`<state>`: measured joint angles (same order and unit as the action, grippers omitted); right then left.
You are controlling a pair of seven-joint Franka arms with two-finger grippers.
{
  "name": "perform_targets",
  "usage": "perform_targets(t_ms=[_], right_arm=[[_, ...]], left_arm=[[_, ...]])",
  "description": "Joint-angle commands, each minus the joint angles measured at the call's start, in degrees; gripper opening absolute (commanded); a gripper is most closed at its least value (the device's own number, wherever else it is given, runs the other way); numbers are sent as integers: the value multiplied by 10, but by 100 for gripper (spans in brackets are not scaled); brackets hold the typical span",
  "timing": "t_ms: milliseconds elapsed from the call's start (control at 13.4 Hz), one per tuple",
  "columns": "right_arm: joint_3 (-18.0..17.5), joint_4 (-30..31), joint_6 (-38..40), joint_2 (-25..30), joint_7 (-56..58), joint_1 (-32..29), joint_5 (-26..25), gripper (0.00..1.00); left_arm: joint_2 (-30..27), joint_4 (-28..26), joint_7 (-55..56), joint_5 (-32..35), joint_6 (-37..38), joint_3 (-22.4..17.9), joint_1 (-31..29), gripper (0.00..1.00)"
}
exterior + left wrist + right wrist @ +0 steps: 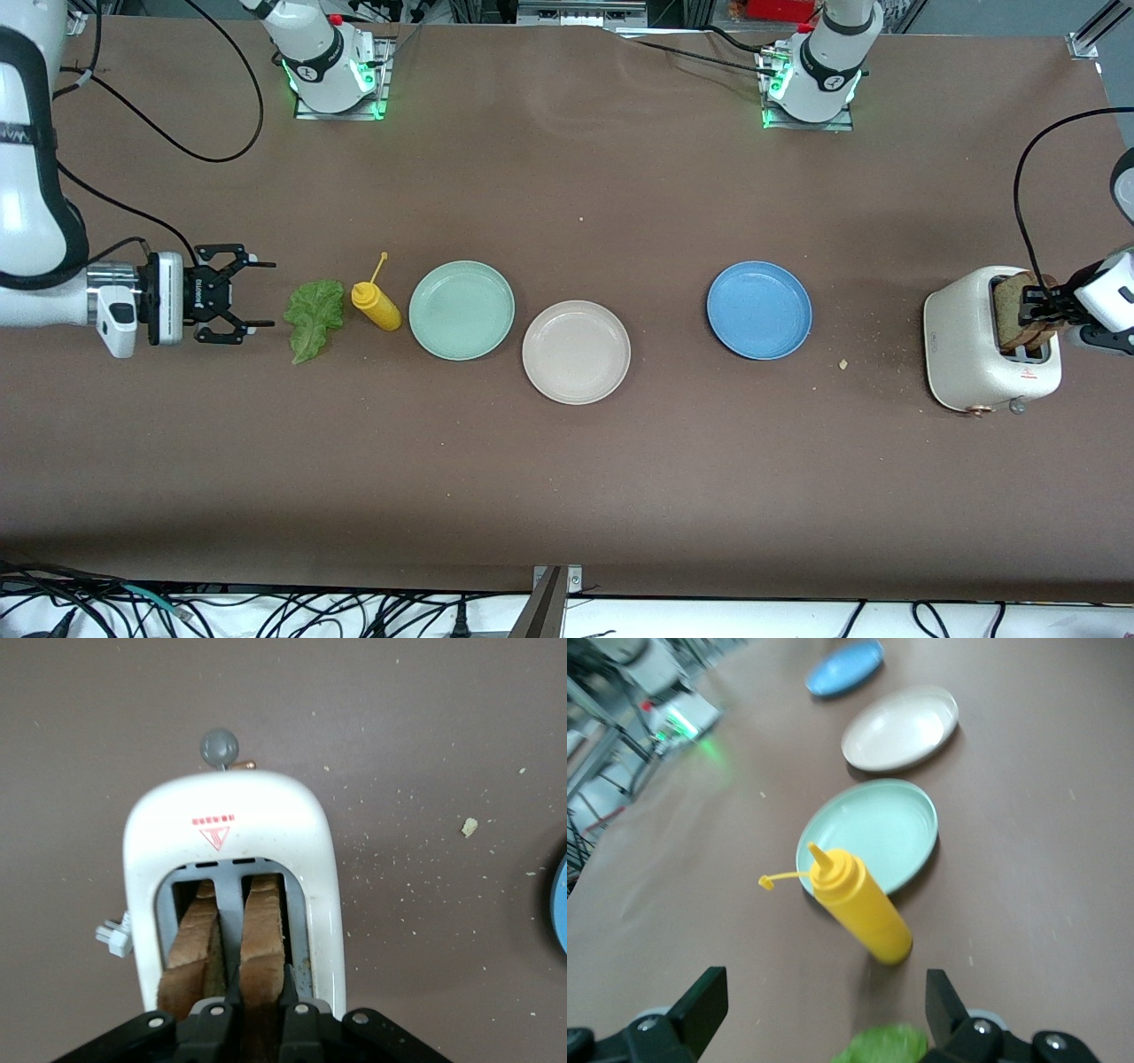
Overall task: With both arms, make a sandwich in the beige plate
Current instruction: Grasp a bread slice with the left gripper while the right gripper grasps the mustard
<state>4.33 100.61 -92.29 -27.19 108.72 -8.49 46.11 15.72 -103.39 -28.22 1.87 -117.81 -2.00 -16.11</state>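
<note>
The robot's right gripper needs to next go past the green lettuce leaf and close on the body point(380, 307) point(877, 926) of the yellow mustard bottle, below its cap.
Two tan bread slices point(1019, 308) stand in the slots of a white toaster point(970, 341) at the left arm's end of the table. My left gripper point(1035, 310) is over the toaster, shut on one slice point(263, 935) that sits in its slot. The other slice point(190, 943) stands beside it. The green lettuce leaf point(314, 317) lies on the table at the right arm's end. My right gripper point(266, 294) is open and empty just beside the leaf, which shows between its fingers in the right wrist view point(881, 1045). The beige plate point(576, 352) is empty mid-table.
A yellow mustard bottle point(376, 304) stands between the lettuce and an empty mint green plate point(461, 310). An empty blue plate point(759, 310) sits between the beige plate and the toaster. Crumbs point(842, 363) lie near the toaster.
</note>
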Motion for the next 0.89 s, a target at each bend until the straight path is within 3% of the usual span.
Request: perform_targets(t_ms=[0,224,373,820], right_arm=[[-4,-5,26,-51,124,-21,49,99],[-5,0,34,-86,226,-20,88,99],[-7,28,33,-100,284,-16,121,99],[-17,47,27,-153,383,1,179,99]], left_arm=[[-2,60,-29,14,56,6,-2,0],[9,153,-34,7,160,7,5,0],[15,182,-33,-5,207,21,14,0],[35,195,-8,-206,263,24,63,0]])
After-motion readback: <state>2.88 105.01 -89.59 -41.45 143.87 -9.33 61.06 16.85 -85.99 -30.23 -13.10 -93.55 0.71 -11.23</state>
